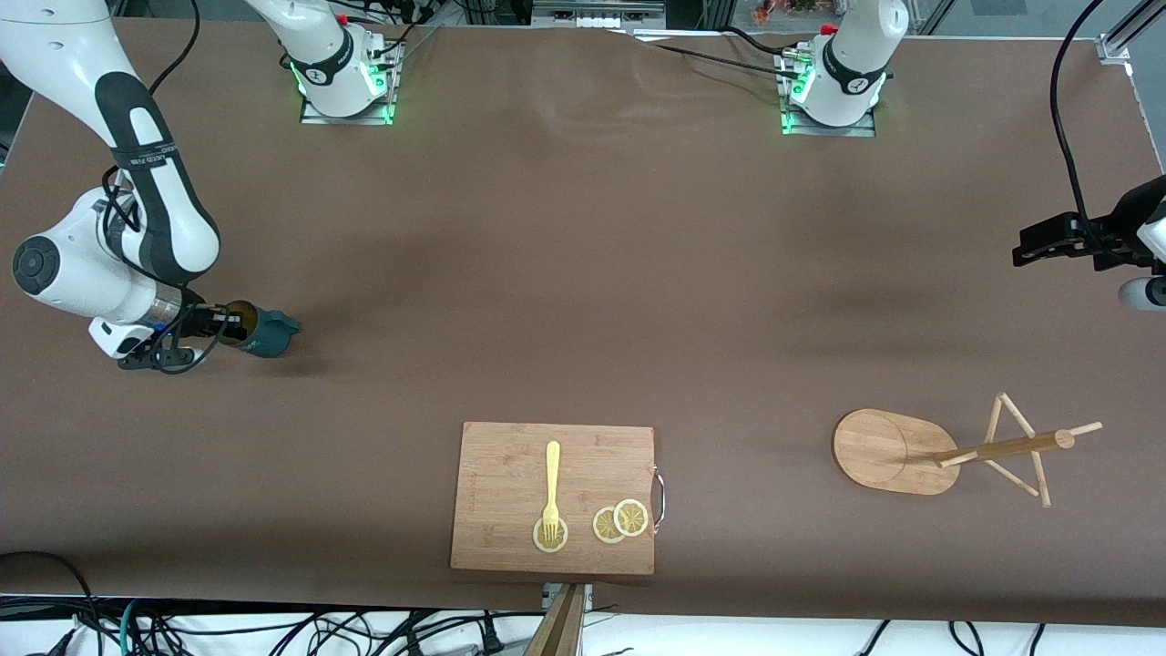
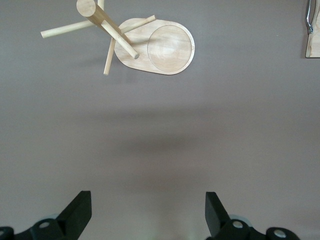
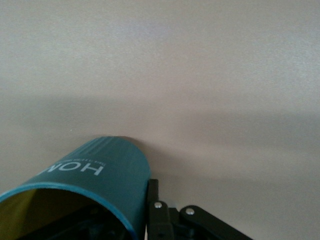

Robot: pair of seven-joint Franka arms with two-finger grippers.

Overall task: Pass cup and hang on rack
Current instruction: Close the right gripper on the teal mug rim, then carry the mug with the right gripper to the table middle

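Next, I release the teal cup from my right gripper on the open brown cloth (image 1: 603,315) behind the cutting board's handle half.
The dark teal cup (image 1: 267,333) with a yellow-ochre inside is held upright, its mouth up toward my right gripper (image 1: 221,324). That gripper is shut on the cup's rim, with one finger inside and one outside, low over the right arm's end of the table. In the right wrist view the cup (image 3: 95,182) fills the corner beside my outer finger (image 3: 154,212). The wooden rack (image 1: 897,451) stands near the front edge toward the left arm's end. My left gripper (image 1: 1034,253) is open and empty, high over that end, with the rack (image 2: 160,47) in its view.
A bamboo cutting board (image 1: 510,456) lies at the front middle, with a yellow fork (image 1: 551,487) and lemon slices (image 1: 621,521) on it. Its corner shows in the left wrist view (image 2: 313,46). Brown cloth covers the table.
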